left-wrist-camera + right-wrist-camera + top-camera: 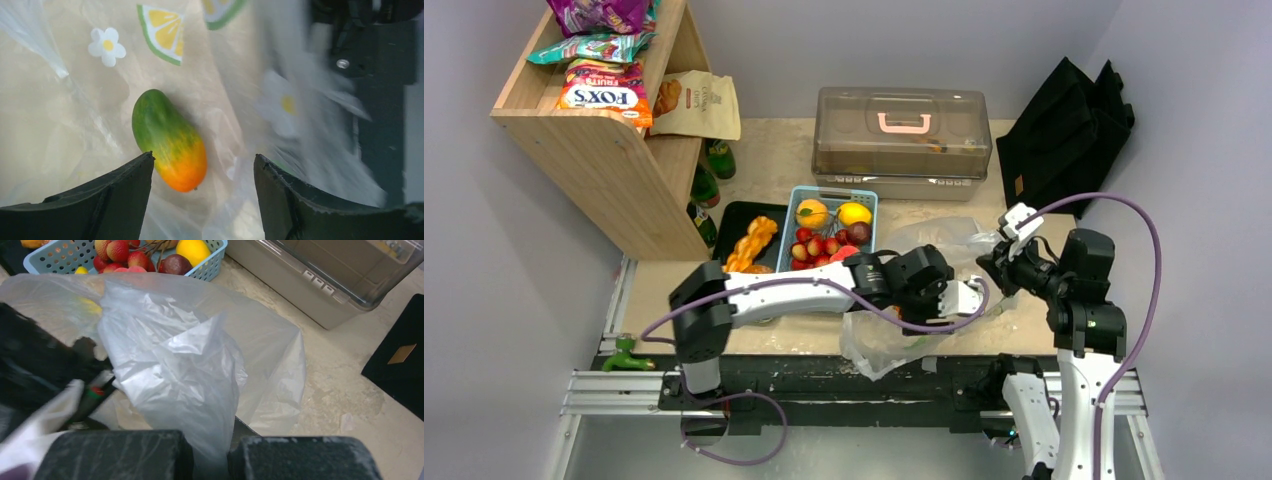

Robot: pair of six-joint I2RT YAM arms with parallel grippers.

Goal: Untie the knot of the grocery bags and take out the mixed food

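The robot's left gripper should release the papaya in the blue basket (839,228), between the lemon and the red fruits.
The clear grocery bag (921,236) lies open on the table with a green-and-orange papaya (170,140) inside. My left gripper (956,298) reaches into the bag; in the left wrist view it (204,157) stands open, the papaya just ahead and nearer the left finger, untouched. My right gripper (987,262) is shut on a bunched fold of the bag (170,355), pinched between its pads (125,455). No knot is in view. Other mixed food sits in a blue basket (866,196): orange (812,213), lemon (855,213), red fruits (814,247). Braided bread (752,243) lies on a black tray.
A clear lidded box with a pink handle (902,130) stands behind the basket. A wooden shelf (614,170) with snack packets is at the back left, bottles beneath it. A black fabric bag (1064,125) leans at the back right.
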